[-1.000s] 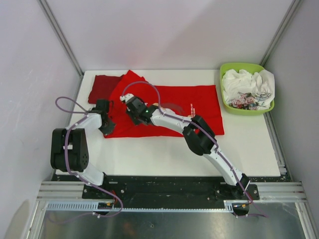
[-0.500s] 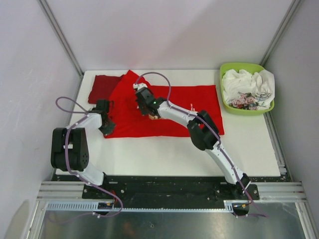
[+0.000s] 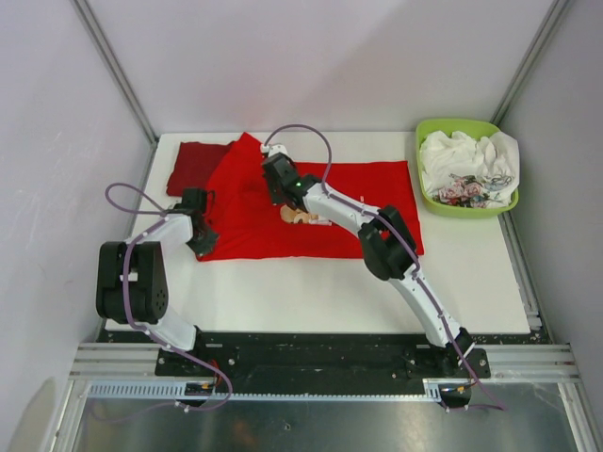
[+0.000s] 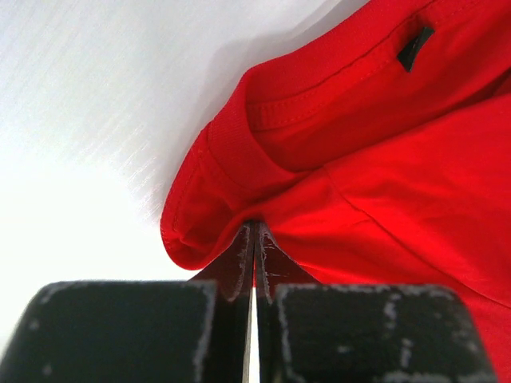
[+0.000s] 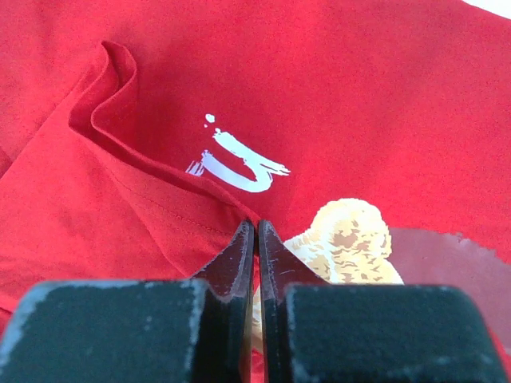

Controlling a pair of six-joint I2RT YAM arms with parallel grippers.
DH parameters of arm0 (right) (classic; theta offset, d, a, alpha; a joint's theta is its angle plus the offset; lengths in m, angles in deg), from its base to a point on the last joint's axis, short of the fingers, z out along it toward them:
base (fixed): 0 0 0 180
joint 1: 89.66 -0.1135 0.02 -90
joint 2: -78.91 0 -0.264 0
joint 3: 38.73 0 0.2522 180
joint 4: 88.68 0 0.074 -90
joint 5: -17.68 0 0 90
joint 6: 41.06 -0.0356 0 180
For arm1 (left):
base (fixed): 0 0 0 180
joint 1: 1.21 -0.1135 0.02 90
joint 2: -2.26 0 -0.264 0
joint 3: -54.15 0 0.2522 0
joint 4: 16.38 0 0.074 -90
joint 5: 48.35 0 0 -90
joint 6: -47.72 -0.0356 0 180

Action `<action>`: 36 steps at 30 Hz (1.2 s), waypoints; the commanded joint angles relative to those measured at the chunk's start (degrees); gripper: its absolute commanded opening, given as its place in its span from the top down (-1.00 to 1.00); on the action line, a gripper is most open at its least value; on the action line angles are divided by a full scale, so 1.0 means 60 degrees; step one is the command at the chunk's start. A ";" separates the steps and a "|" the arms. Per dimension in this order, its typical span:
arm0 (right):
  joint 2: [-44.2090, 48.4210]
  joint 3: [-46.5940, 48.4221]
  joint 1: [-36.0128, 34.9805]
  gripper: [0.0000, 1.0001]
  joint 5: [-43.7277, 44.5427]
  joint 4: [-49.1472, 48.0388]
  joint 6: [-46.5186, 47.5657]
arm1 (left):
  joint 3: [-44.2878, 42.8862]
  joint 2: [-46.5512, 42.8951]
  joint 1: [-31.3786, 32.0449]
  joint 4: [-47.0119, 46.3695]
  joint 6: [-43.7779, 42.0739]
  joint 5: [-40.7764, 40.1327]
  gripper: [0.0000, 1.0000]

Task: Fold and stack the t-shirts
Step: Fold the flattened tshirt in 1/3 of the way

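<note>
My left gripper is pinching the bright red t-shirt inward of its bunched corner near the collar, so it should open and grab the corner's very tip [image 4: 183, 253].
The bright red t-shirt [image 3: 367, 188] lies spread across the middle of the table, and its cartoon bear print [image 3: 300, 216] shows. My right gripper [image 3: 279, 181] is over the shirt's upper left part. In the right wrist view it [image 5: 256, 226] is shut on a folded hem edge of this shirt [image 5: 120, 183], beside the white lettering [image 5: 239, 163] and the bear [image 5: 351, 243]. My left gripper [image 3: 201, 240] is at the shirt's left edge. In the left wrist view it [image 4: 255, 227] is shut on the cloth near the collar [image 4: 319, 104]. The plain darker red shirt [image 3: 191, 165] lies folded at the back left.
A lime-green basket [image 3: 432, 193] with white and patterned cloth stands at the back right. White enclosure walls and metal posts surround the table [image 3: 311, 297]. The right arm's elbow [image 3: 382, 247] hangs over the shirt's lower right part.
My right gripper has moved back and to the right, pulling the shirt's fold with it and uncovering the bear print. The left arm has not moved.
</note>
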 commanded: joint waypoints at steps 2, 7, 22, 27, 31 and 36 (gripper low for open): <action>-0.0186 0.0421 0.0205 0.91 0.0425 0.0124 -0.0178 | -0.0020 0.0088 -0.0071 -0.0047 0.0037 -0.0268 1.00; -0.0210 0.0259 0.0298 0.87 0.0437 0.0323 -0.0305 | -0.0017 0.0117 -0.0071 -0.0055 0.0024 -0.0245 1.00; 0.0553 0.0251 0.0772 -0.27 0.0842 0.1210 -0.0774 | -0.0359 0.0027 -0.0071 -0.0048 -0.0345 -0.0064 0.81; 0.2563 -0.1815 0.1280 -0.39 0.0799 0.1356 -0.1738 | -0.1012 -0.0844 -0.0071 -0.0036 -0.1040 0.0535 0.32; 0.4596 -0.4661 0.1818 -0.37 0.0477 0.0853 -0.2521 | -0.1403 -0.1365 0.0265 0.0025 -0.1647 0.1109 0.11; 0.6727 -0.7492 0.2527 -0.32 0.0368 0.0919 -0.3107 | -0.0896 -0.1720 0.0768 0.0052 -0.1139 0.1466 0.15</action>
